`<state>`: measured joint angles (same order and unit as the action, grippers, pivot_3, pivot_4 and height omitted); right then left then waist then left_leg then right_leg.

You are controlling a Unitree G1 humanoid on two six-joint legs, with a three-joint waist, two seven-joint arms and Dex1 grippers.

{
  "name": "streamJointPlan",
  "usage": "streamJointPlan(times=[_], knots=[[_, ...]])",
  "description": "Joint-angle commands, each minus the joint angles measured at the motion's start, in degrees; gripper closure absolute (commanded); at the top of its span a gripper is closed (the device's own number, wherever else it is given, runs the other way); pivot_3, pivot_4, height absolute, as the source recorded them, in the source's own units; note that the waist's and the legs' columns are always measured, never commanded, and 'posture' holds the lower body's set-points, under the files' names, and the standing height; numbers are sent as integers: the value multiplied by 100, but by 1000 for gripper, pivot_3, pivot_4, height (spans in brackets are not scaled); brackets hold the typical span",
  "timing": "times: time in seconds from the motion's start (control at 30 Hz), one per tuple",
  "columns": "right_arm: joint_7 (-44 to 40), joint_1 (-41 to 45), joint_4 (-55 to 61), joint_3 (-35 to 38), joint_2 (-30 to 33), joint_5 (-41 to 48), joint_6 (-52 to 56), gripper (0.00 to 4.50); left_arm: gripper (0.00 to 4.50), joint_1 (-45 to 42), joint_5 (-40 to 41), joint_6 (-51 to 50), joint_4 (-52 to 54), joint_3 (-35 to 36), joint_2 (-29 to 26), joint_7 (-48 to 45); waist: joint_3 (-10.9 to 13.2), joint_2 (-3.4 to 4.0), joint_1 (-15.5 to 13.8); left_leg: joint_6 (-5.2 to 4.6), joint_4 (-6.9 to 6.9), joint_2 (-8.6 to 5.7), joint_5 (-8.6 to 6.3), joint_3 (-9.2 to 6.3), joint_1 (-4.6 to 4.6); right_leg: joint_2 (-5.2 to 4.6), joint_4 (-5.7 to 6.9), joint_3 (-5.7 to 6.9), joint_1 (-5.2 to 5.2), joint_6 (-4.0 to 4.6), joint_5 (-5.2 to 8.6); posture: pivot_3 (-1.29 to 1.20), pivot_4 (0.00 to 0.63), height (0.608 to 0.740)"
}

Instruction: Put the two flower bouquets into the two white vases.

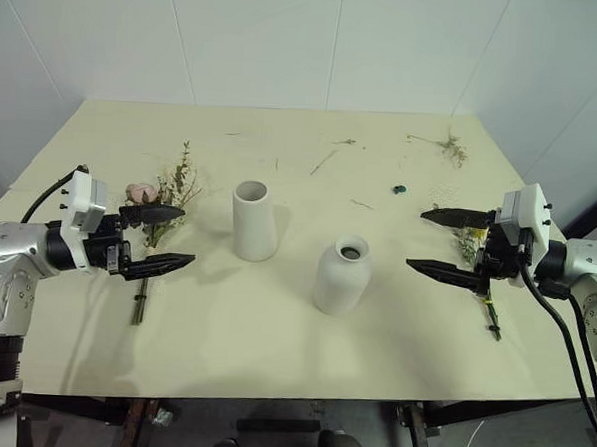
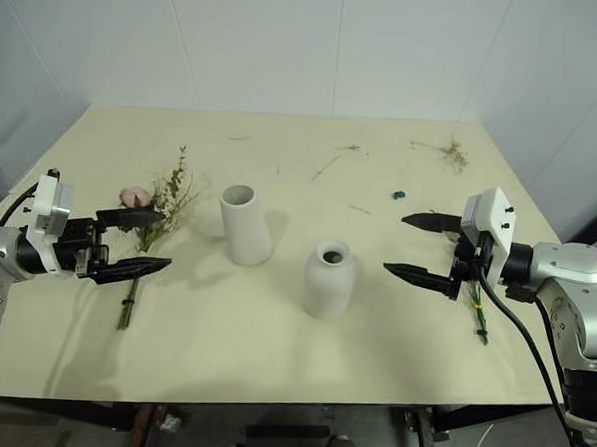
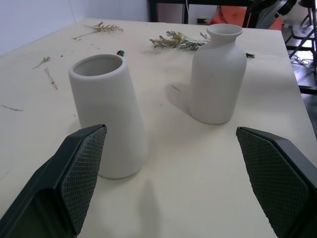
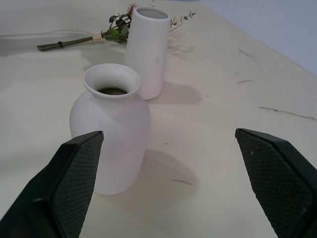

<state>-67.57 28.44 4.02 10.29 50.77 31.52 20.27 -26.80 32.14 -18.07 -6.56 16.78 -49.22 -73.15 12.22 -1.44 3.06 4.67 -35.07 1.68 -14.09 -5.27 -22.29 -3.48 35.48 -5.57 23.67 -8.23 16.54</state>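
Observation:
The robot's right gripper should close on the bare stems (image 1: 488,296) of the thin green sprig bouquet, between the bouquet's flowers and its stem ends.
The pink rose bouquet (image 1: 157,204) lies on the cream table (image 1: 272,342) at the left, its stems toward the front edge. My left gripper (image 1: 189,237) hovers open just above it, holding nothing, pointing toward the tall tapered vase (image 1: 254,221). The rounder narrow-necked vase (image 1: 342,276) stands upright to the right of that one. At the right lies the thin green sprig bouquet (image 1: 471,245), partly hidden under my right gripper (image 1: 415,240), which is open and empty and faces the round vase (image 4: 111,124). The left wrist view shows both vases (image 3: 111,124) upright.
Loose dried sprig scraps (image 1: 448,144) lie at the table's far right corner. A small dark green bit (image 1: 399,189) sits behind the right gripper. Thin stalks (image 1: 324,162) are scattered across the back. A white wall stands behind, and the right side is open to the room.

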Motion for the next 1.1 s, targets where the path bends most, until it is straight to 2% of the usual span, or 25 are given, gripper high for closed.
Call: streamJointPlan(times=[0.03, 0.13, 0.23, 0.37, 0.47, 0.6, 0.8, 0.9, 1.1], knots=[[83, 8, 92, 244, 111, 21, -3, 0, 25, -255, 38, 160, 39, -45, -8, -87, 0, 0, 0, 0, 0, 0, 0, 0, 0, 0, 0, 0, 0, 0, 0, 0, 150, 740], [357, -117, 166, 338, 116, 40, 242, 0, 25, -461, 6, 285, -99, -160, 88, -111, 0, 0, -3, 0, -1, 0, 0, 0, 1, 1, 3, 0, 0, 0, 0, 0, 150, 740], [509, -260, 352, 386, 427, -30, 665, 0, 25, -544, 87, 250, -5, -189, 106, -171, 0, 0, -14, 0, -2, -1, 0, 0, -1, 0, 3, 0, 0, 0, 0, 0, 150, 740], [1375, 87, 281, 129, 1212, -229, 2730, 0, 25, -639, 129, 216, -12, -159, 41, -285, 2, 3, -15, 0, -3, -1, 0, 0, -2, -1, 4, -1, 3, 1, 1, 0, 150, 740], [1590, 318, 142, -220, 1663, -251, 3999, 0, 25, -596, 194, 171, 88, -103, 12, -324, 2, 4, 10, 0, -4, 0, 0, 2, 7, 0, 5, -1, 1, 10, 5, 0, 150, 740], [1642, 402, -191, -804, 2028, -493, 4743, 0, 25, -465, 357, 185, 422, 25, 41, -322, 2, 3, -1, -1, -2, 1, -1, 8, 3, -2, 1, -1, 4, 15, 8, 0, 150, 740], [2017, 1331, -1525, -1491, 1264, -881, 5268, 0, 25, -677, 1067, -479, 1045, 261, 116, 186, 3, 2, 22, -4, -5, 1, -3, 28, 4, -4, -6, -15, 6, 0, 0, 0, 150, 740], [2124, 1730, -2400, -1871, 903, -1264, 5080, 0, 25, -605, 1303, -753, 1417, 350, -2, 267, 3, 2, 29, -4, -6, 1, -4, 29, 5, -4, -7, -15, 5, -1, -1, 0, 150, 740], [2061, 2213, -3588, -2371, 574, -1896, 4529, 0, 25, -331, 1606, -1056, 1895, 684, -135, 532, 4, 3, 26, -10, -3, 0, -7, 32, 0, -5, -10, -16, 9, -4, -2, 0, 150, 740]])
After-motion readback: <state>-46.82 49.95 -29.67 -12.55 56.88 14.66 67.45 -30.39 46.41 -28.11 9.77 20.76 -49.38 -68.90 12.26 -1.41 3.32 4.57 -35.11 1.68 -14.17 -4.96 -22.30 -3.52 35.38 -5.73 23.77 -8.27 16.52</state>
